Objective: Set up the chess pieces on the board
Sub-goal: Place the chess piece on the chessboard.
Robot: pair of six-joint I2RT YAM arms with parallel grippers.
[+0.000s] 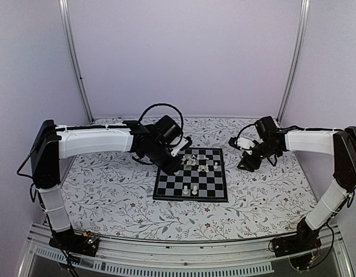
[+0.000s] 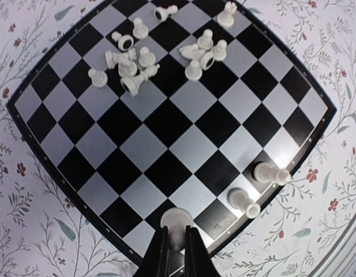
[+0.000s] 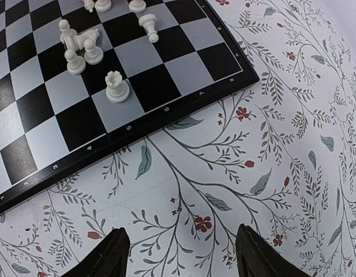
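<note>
My right gripper is going to close on the top of the white rook (image 1: 216, 164) (image 3: 113, 79), which is standing upright on its own close to the edge of the board.
The black and pale checked board (image 1: 166, 187) lies mid-table. My left gripper (image 2: 176, 229) is shut on a small white chess piece (image 2: 176, 218), held just over the board (image 2: 166, 127) at its edge row. Two white pieces (image 2: 244, 202) (image 2: 270, 173) stand along that same edge. Several more chess pieces (image 2: 131, 69) lie jumbled, some tipped over, at the far part of the board. From above, the left gripper (image 1: 173, 166) is over the board's left side. My right gripper (image 3: 183, 248) hangs open and empty over the floral table, beside the board (image 3: 39, 133).
A white rook (image 3: 116, 88) stands upright near the board's right edge. The floral table surface (image 1: 108, 202) surrounds the board. The right gripper (image 1: 245, 163) sits right of the board. Enclosure walls and metal posts (image 1: 79, 75) ring the table.
</note>
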